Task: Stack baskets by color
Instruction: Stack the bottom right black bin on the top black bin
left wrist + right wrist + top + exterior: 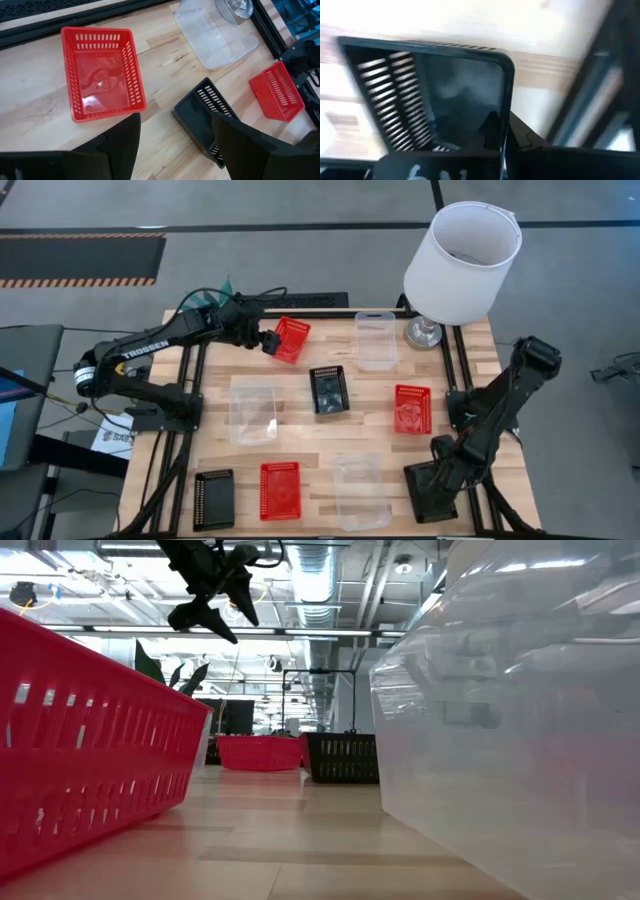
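Next, I release my right gripper's black basket inside the other black basket [330,395] mid-table.
Small baskets in red, black and clear plastic lie spread over the wooden table. My left gripper [268,340] [175,135] hovers open above the table's far left, next to a red basket [292,338] [100,72]; the low view shows it high up [210,600]. Nothing is between its fingers. Near the table's near right corner my right gripper [440,468] [505,132] is shut on a black basket [432,495] [445,95]. Another black basket [329,390] [205,120] sits mid-table on its base. My right gripper pinches the black basket's side wall [504,100] close to a corner, one finger [492,127] inside the basket and the other outside. The fingers come from above, pointing down. The basket looks tilted in the hold; whether it is clear of the table does not show.
Other baskets: clear ones at far centre [375,340], left of centre [253,410] and near centre [360,490]; red ones at right [412,408] and near left [280,490]; a black one at the near left corner [213,498]. A white lampshade [462,260] stands far right.
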### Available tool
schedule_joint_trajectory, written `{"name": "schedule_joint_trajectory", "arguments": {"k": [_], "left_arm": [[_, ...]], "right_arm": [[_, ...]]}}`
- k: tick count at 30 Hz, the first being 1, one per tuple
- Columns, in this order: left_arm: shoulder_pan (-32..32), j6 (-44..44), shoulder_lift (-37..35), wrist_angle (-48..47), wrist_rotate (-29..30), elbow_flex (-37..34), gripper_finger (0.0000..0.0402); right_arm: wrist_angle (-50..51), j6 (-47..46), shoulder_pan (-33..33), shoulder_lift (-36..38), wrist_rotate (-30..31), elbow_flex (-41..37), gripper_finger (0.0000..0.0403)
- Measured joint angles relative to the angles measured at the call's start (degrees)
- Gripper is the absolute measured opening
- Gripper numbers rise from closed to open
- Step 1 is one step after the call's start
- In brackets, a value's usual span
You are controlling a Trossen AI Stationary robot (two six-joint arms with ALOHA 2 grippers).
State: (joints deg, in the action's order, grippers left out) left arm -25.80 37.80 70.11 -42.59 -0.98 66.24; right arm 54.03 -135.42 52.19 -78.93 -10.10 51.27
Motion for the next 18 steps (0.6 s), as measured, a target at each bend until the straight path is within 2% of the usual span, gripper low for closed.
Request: {"name": "schedule_joint_trajectory", "arguments": {"k": [5, 9, 13, 18], "left_arm": [[0.00, -0.29, 0.00, -0.01, -0.32, 0.00, 0.0233], [0.00, -0.44, 0.00, -0.01, -0.32, 0.00, 0.0233], [0.00, -0.49, 0.00, 0.00, -0.28, 0.00, 0.0233], [0.00, -0.48, 0.00, 0.00, -0.28, 0.00, 0.0233]], "right_arm": [[16.51, 2.44, -2.92, 4.31, 5.98, 12.04, 0.0006], [27.83, 8.60, -9.36, 6.05, 12.55, 21.51, 0.0007], [32.99, 21.93, -19.69, 5.23, 17.12, 27.83, 0.0006], [27.36, 45.14, -35.78, 2.77, 20.56, 29.98, 0.0006]]}}
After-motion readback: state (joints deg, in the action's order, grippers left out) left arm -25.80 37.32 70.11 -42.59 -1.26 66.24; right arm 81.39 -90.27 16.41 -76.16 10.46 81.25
